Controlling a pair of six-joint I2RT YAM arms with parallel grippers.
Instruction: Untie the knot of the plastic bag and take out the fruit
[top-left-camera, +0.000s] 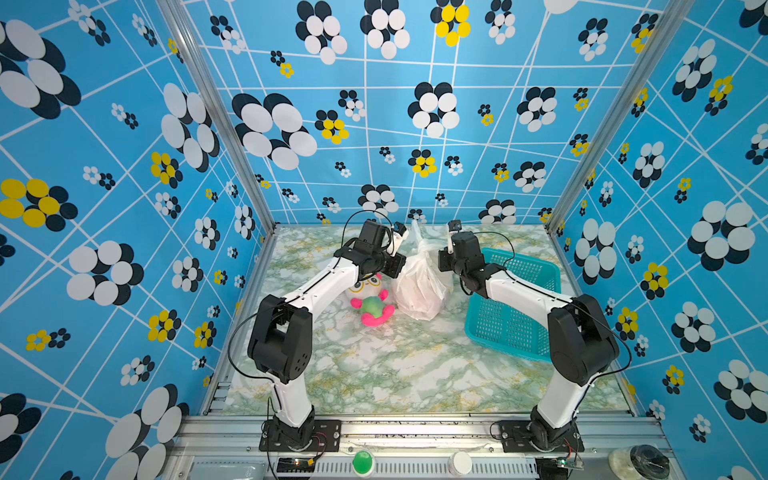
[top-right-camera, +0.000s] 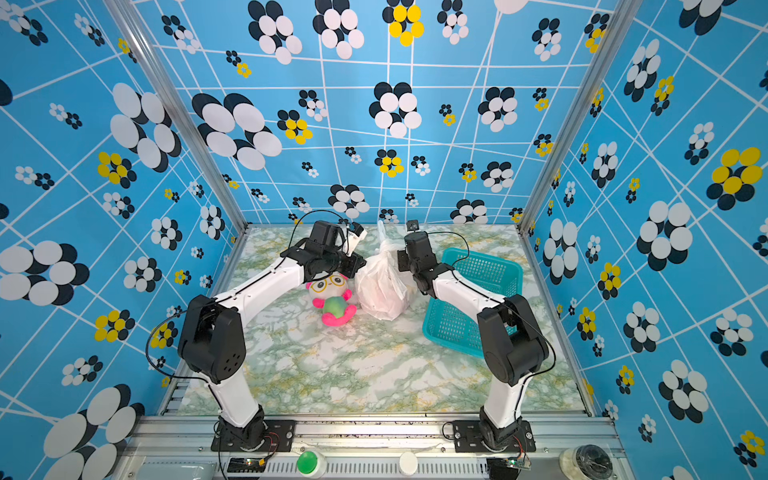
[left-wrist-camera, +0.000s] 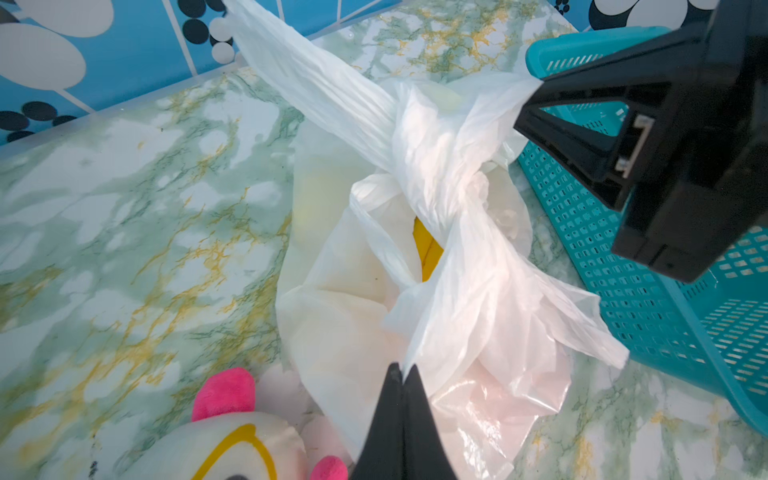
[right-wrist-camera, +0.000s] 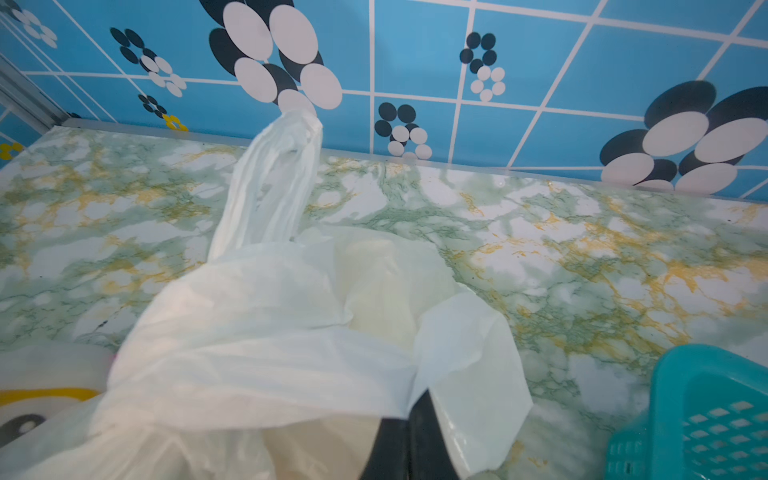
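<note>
The piece of plastic below the knot is pinched only at its edge by my left gripper, so I should open it and take the bunched piece of plastic nearer the knot (left-wrist-camera: 460, 280) before pulling.
The white plastic bag (top-left-camera: 419, 291) (top-right-camera: 382, 293) stands at the back middle of the marble table, between both arms. Its knot (left-wrist-camera: 440, 174) is a twisted tie on top, and one flat handle strip (right-wrist-camera: 274, 178) sticks up toward the back wall. My left gripper (left-wrist-camera: 402, 370) (top-left-camera: 401, 266) is shut on a strip of the bag coming off the knot. From the opposite side, my right gripper (right-wrist-camera: 419, 401) (top-left-camera: 442, 262) is shut on another flat strip. One yellow fruit (left-wrist-camera: 428, 253) shows through a gap under the knot; the other fruit is hidden by the plastic.
A pink, white and green plush toy with glasses (top-left-camera: 370, 301) (top-right-camera: 332, 297) lies against the bag's left side, under the left arm. A teal perforated basket (top-left-camera: 536, 259) (top-right-camera: 490, 257) stands right of the bag, partly under the right arm. The blue patterned back wall is close behind.
</note>
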